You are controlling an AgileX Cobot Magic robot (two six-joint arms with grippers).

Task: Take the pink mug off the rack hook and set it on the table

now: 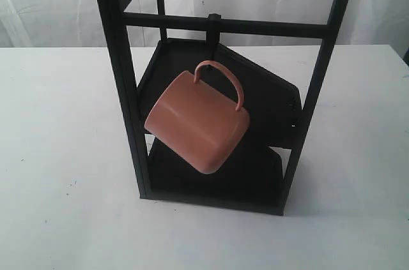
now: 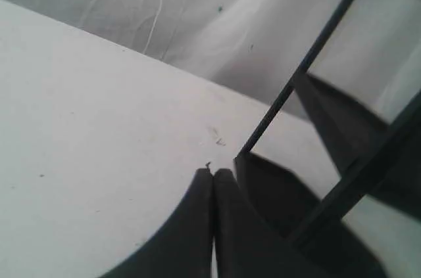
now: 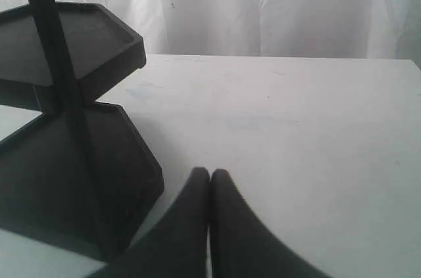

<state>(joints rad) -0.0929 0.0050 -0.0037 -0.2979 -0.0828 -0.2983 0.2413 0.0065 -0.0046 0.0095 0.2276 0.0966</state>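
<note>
The lower part of the pink mug's rim (image 1: pixel 153 120), away from its handle, is the next spot my left gripper needs to go to and close on.
The pink mug (image 1: pixel 197 126) hangs tilted by its thin handle from the rack hook (image 1: pixel 212 32) under the crossbar of the black rack (image 1: pixel 121 78), in the exterior view. It hovers over the lower tray. Neither gripper appears in that view. My left gripper (image 2: pixel 213 173) is shut with nothing in it, low over the table (image 2: pixel 99 140) beside the rack's base. My right gripper (image 3: pixel 210 173) is also shut and empty, over the table (image 3: pixel 296 133) on the rack's other side. The mug is out of both wrist views.
Two angular black tray shelves (image 3: pixel 72 41) sit inside the rack frame. A white curtain (image 3: pixel 263 2) hangs behind the table. Bare white tabletop (image 1: pixel 57 155) lies to the left, right and front of the rack.
</note>
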